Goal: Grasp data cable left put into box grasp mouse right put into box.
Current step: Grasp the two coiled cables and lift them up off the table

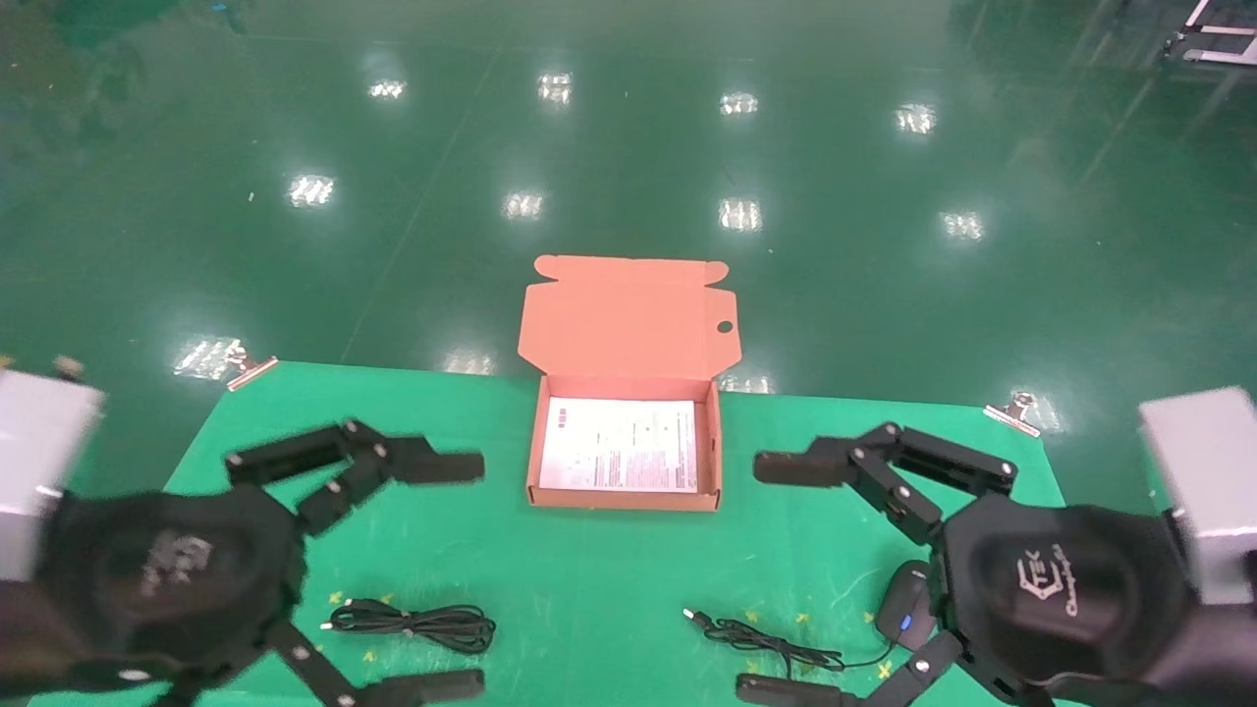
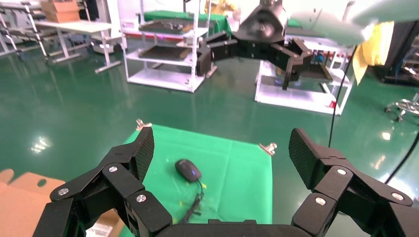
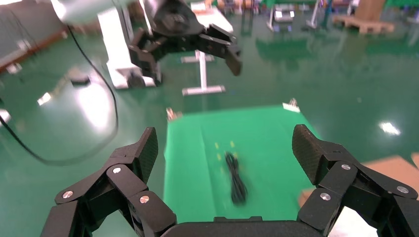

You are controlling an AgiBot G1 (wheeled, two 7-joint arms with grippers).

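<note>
My left gripper closes next on the tied middle (image 1: 404, 620) of the data cable, narrowed between its loops.
The data cable (image 1: 412, 625), a small black oval coil, lies on the green cloth at front left; it also shows in the right wrist view (image 3: 236, 178). The black mouse (image 1: 905, 604) with a blue light lies at front right, its cord (image 1: 761, 638) trailing left; it shows in the left wrist view (image 2: 188, 170) too. The orange-brown box (image 1: 715, 452) stands open at the table's far middle with a white printed sheet (image 1: 621, 445) inside. My left gripper (image 1: 471, 574) is open above the cable. My right gripper (image 1: 771, 579) is open, left of the mouse, above its cord.
The table's green cloth (image 1: 589, 579) is held by metal clips at the far left corner (image 1: 245, 368) and the far right corner (image 1: 1013, 409). The box's lid (image 1: 628, 314) stands up at the back. Shiny green floor lies beyond the table.
</note>
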